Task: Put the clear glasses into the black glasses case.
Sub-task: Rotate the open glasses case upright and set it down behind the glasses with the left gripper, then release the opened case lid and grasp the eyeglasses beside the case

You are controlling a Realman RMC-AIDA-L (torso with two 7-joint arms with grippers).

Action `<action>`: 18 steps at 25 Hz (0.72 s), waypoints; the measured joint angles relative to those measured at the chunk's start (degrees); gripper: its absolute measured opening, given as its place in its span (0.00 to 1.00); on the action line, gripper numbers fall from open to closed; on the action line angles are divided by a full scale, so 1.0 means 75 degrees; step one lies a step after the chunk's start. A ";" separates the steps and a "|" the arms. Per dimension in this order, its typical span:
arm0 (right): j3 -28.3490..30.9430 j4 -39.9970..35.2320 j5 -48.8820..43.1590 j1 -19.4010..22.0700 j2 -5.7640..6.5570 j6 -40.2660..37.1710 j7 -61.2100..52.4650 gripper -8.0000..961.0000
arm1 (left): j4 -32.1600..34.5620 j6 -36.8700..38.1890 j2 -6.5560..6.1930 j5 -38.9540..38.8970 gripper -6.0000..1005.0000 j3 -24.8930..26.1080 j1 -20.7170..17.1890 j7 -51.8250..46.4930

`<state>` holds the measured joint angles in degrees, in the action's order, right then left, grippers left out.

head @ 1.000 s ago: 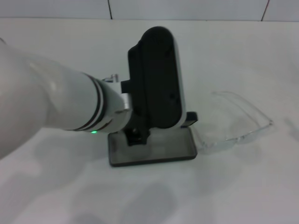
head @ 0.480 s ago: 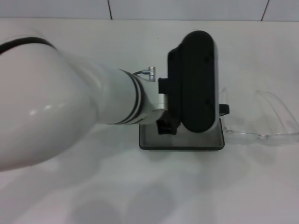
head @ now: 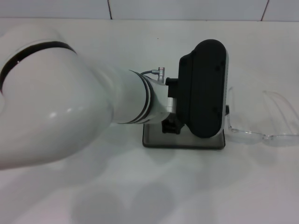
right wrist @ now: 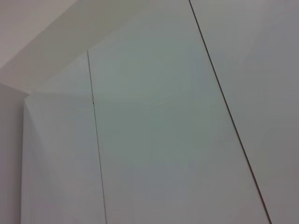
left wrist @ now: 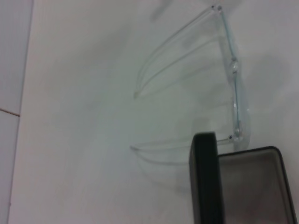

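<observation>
The clear glasses have a bridge [head: 266,137] between their two lenses, and my right gripper needs to close on it.
The black glasses case [head: 156,141] lies open on the white table, its grey lining up and mostly covered from above by my left gripper [head: 203,93], whose black body hangs over the case's right half. Right of the case lie the clear glasses [head: 248,135], arms unfolded, their near end close beside the case's right end. The left wrist view shows the clear glasses [left wrist: 233,70] flat on the table beside the black glasses case [left wrist: 252,186], whose grey lining and one black edge show. My right gripper is out of view; its wrist view holds only white wall panels.
My bulky white left arm [head: 60,107] fills the left half of the head view. A tiled wall [head: 187,9] runs along the table's far edge. Bare white tabletop [head: 187,191] spreads in front of the case.
My left arm has swung to the right, its black body now over the case's right end. Case and glasses both sit farther right in the head view than a second ago.
</observation>
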<state>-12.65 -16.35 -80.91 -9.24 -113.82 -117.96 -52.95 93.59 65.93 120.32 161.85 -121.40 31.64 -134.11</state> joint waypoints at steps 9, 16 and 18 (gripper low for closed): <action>0.0000 0.0001 0.0006 0.0014 0.0011 0.0003 0.0006 0.92 | 0.0304 0.0032 -0.0014 0.0017 0.43 -0.0043 -0.0115 0.0007; -0.0119 -0.0534 -0.0531 -0.0172 0.0183 0.0542 -0.0064 0.91 | 0.1611 0.0063 -0.0030 -0.0187 0.44 0.0016 -0.0572 0.0010; -0.0182 -0.1124 -0.1259 -0.0428 0.0352 0.0831 -0.0461 0.91 | 0.2167 0.0059 -0.0029 -0.0486 0.44 0.0188 -0.0779 0.0015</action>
<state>-14.01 -24.78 -90.35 -12.45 -111.18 -111.73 -56.41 109.84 66.37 120.11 158.20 -119.99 25.80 -133.99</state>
